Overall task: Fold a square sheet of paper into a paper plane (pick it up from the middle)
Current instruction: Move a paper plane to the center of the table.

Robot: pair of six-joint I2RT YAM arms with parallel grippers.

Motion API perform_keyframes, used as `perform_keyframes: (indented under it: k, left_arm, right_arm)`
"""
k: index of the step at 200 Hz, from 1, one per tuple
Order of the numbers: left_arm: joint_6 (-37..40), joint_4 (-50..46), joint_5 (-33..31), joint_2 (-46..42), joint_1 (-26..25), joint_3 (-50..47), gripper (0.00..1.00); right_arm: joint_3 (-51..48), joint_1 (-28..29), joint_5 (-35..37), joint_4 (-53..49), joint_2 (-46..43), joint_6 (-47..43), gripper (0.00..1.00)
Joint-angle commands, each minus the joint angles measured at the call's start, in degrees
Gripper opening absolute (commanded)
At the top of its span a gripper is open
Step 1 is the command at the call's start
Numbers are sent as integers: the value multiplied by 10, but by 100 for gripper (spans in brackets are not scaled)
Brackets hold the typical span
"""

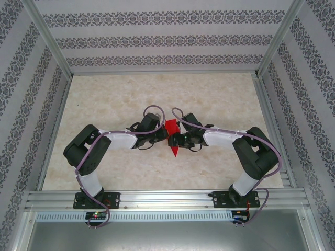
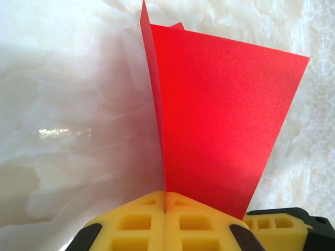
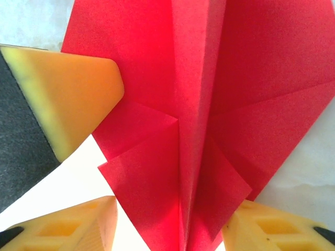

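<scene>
The lower flaps spread away from the centre crease, so the robot's right gripper will pinch both flaps against the centre crease [image 3: 185, 212] before the left gripper opens.
The red sheet of paper [image 1: 170, 127] is folded into a pointed paper plane shape with a centre crease and hangs between the two arms above the middle of the table. My left gripper [image 1: 163, 137] is shut on it; in the left wrist view the yellow pads [image 2: 136, 219] meet on the upright crease edge of the paper [image 2: 220, 120]. My right gripper [image 3: 172, 206] stands open on either side of the folded paper [image 3: 199, 104], its fingers apart around the lower flaps. The left gripper's finger [image 3: 73, 89] shows at upper left there.
The table [image 1: 104, 104] has a pale marble-patterned top, closed in by patterned walls and an aluminium frame. A metal rail [image 1: 167, 198] carrying the arm bases runs along the near edge. Both arms bend inward to the centre.
</scene>
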Motion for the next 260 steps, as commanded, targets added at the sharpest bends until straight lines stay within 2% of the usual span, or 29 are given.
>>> perform_keyframes:
  k: [1, 36, 56, 93, 122, 160, 199, 213, 236, 260]
  left_arm:
    - [-10, 25, 8, 1, 8, -9, 0]
    - [-11, 27, 10, 4, 9, -9, 0]
    - [-11, 26, 11, 4, 9, -9, 0]
    - [-10, 22, 9, 2, 9, -11, 0]
    - [-8, 19, 10, 0, 9, -11, 0]
    - [-8, 19, 11, -4, 9, -10, 0]
    - [-7, 16, 11, -4, 9, -10, 5]
    - [-8, 14, 11, -5, 9, -8, 6]
    - [-4, -2, 5, -15, 10, -5, 13]
    - [4, -46, -20, -44, 16, -4, 31]
  right_arm:
    - [-5, 4, -3, 25, -1, 0, 58]
    - [-15, 5, -10, 38, -11, -2, 61]
    - [-13, 4, 1, 30, -8, 1, 55]
    - [-7, 4, 41, 16, -10, 17, 36]
    - [0, 4, 71, 0, -8, 33, 27]
    - [11, 5, 59, 4, 6, 37, 24]
    - [18, 6, 37, 16, 9, 37, 24]
    - [21, 6, 39, 14, 10, 35, 21]
    - [29, 6, 58, -9, 6, 23, 11]
    - [45, 6, 107, -64, -12, -7, 8]
